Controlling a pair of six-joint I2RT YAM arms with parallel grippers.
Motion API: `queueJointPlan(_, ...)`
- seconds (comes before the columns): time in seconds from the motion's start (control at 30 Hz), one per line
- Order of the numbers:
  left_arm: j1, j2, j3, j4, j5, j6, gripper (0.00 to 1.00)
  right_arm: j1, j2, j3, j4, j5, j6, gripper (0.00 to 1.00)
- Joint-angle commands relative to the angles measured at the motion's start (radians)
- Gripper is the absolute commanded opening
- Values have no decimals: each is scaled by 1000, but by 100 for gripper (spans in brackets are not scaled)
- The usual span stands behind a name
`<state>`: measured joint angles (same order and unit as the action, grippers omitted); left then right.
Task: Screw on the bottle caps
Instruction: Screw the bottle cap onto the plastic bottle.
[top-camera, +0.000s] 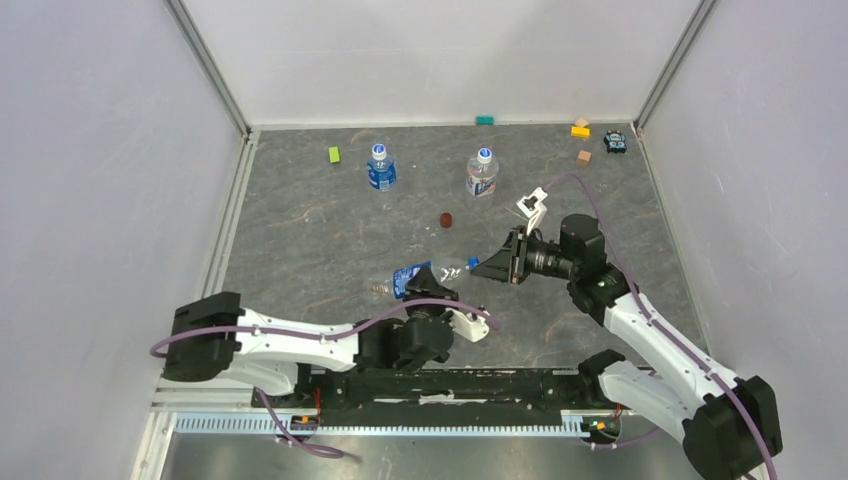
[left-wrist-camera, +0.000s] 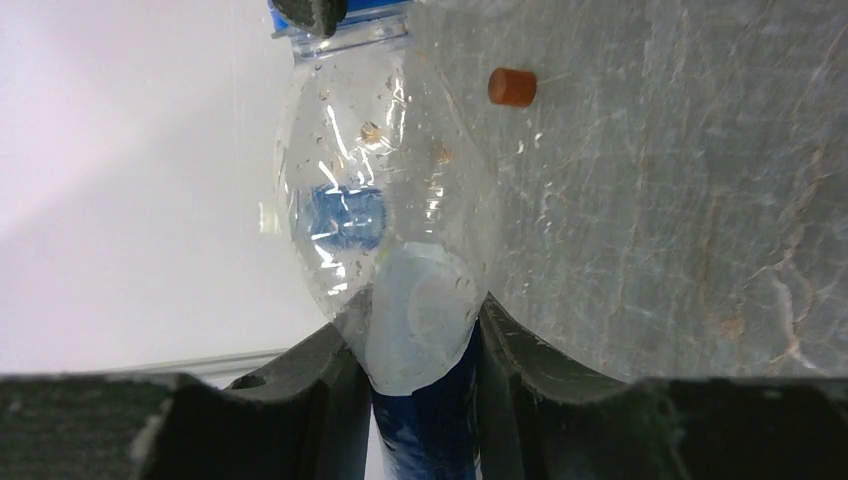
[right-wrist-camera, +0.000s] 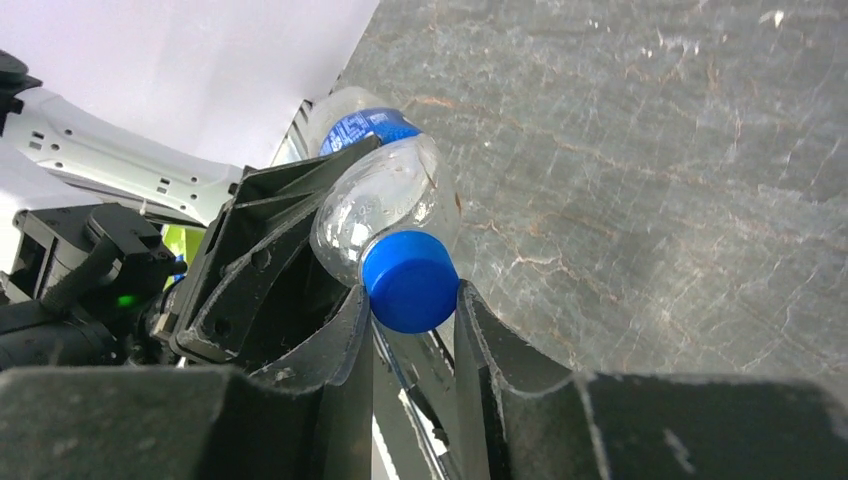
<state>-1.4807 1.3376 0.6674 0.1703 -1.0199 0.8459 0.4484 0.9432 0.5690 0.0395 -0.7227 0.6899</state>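
Observation:
Next, I put the clear bottle, now held level above the table, down with my left gripper on the bare table (top-camera: 421, 274) in front of the red-brown disc.
A clear bottle (top-camera: 418, 277) with a blue-and-white label is held level above the table by my left gripper (top-camera: 432, 298), which is shut on its body (left-wrist-camera: 385, 230). My right gripper (top-camera: 480, 266) is shut on the solid blue cap (right-wrist-camera: 410, 281), which sits on that bottle's neck (right-wrist-camera: 372, 203). In the left wrist view the cap and a right fingertip (left-wrist-camera: 312, 12) show at the top edge. Two more bottles stand upright at the back, one on the left (top-camera: 380, 168) and one on the right (top-camera: 481, 173), each with a whitish-blue cap on top.
A dark red-brown disc (top-camera: 446, 220) lies mid-table and shows in the left wrist view (left-wrist-camera: 512, 87). Toy blocks lie at the back: green (top-camera: 334, 154), teal (top-camera: 485, 120), yellow (top-camera: 580, 130), tan (top-camera: 584, 157). A small dark toy (top-camera: 614, 142) sits back right. White walls enclose the table.

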Motion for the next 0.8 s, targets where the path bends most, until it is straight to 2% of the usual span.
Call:
queueJointPlan(0.0,-32,-116,51,144,304,-95,20,9,-15,96,61,80,-82,20)
queueJointPlan(0.1,55,-214,44,10,484,-283,24,-4,-22,177,-19,34,-246,36)
queueJointPlan(0.17,143,-290,40,-71,643,-384,25,-15,-25,226,-81,-23,-359,43)
queueJointPlan(0.3,260,-393,34,-141,877,-485,26,-24,-42,315,-216,-67,-593,52)
queueJointPlan(0.43,348,-431,58,-212,1098,-545,28,-26,-72,349,-250,-212,-765,66)
queueJointPlan(0.53,374,-431,87,-232,1202,-568,27,-26,-100,359,-259,-287,-856,70)
queueJointPlan(0.77,396,-409,119,-230,1281,-592,26,-25,-131,361,-311,-407,-975,71)
